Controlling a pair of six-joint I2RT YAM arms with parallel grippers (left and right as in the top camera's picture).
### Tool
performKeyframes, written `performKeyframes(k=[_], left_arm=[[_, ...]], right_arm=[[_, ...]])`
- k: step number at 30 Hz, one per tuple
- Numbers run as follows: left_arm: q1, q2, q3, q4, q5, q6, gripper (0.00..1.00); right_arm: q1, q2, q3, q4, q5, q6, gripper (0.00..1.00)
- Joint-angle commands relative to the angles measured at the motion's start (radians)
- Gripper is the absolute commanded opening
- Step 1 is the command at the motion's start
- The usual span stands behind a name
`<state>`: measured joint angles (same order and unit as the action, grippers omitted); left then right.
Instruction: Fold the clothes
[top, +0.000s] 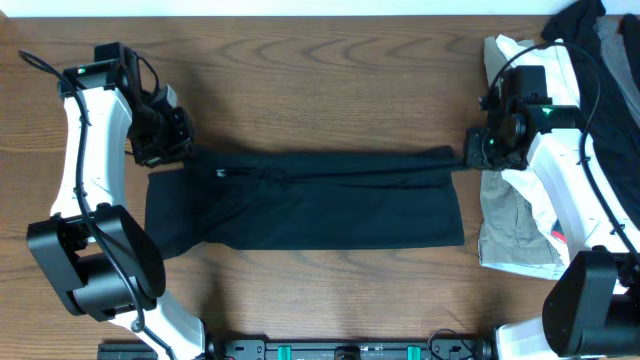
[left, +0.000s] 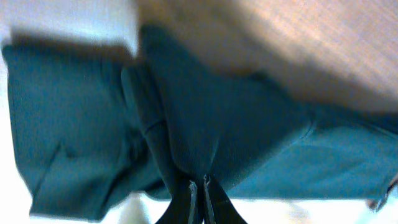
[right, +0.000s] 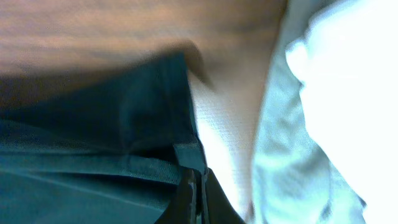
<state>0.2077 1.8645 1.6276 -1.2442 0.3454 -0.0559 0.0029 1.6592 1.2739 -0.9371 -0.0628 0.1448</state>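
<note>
The robot's right gripper will release the corner of the dark trousers over the trousers' hem edge (top: 459, 205), next to the pale beige garment.
A dark pair of trousers (top: 310, 205) lies stretched across the wooden table, folded lengthwise. My left gripper (top: 170, 150) is shut on the cloth well in from its left end; in the left wrist view the fingers (left: 200, 186) pinch the dark cloth (left: 236, 118). My right gripper (top: 478, 152) is shut on the far right corner; in the right wrist view the fingers (right: 198, 186) clamp the hem of the cloth (right: 93, 155). Both points are held at about the same height, with the far edge pulled taut between them.
A pale beige garment (top: 515, 215) lies at the right, under my right arm, and shows in the right wrist view (right: 323, 93). A heap of dark and white clothes (top: 590, 40) sits at the far right corner.
</note>
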Motion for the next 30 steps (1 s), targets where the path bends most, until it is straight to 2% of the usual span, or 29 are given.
performKeyframes(k=[1,17,30], left_arm=[[0.005,-0.013,0.005,-0.060,-0.033,-0.001,0.06],[0.005,-0.013,-0.017,-0.260,-0.046,-0.001,0.06],[0.005,-0.013,-0.210,-0.234,-0.074,-0.002,0.06]], right_arm=[[-0.011,-0.017,0.002,-0.045,0.123,-0.011,0.01],[-0.013,-0.017,-0.009,-0.221,0.145,-0.012,0.04],[-0.013,-0.017,-0.027,-0.243,0.145,-0.013,0.06]])
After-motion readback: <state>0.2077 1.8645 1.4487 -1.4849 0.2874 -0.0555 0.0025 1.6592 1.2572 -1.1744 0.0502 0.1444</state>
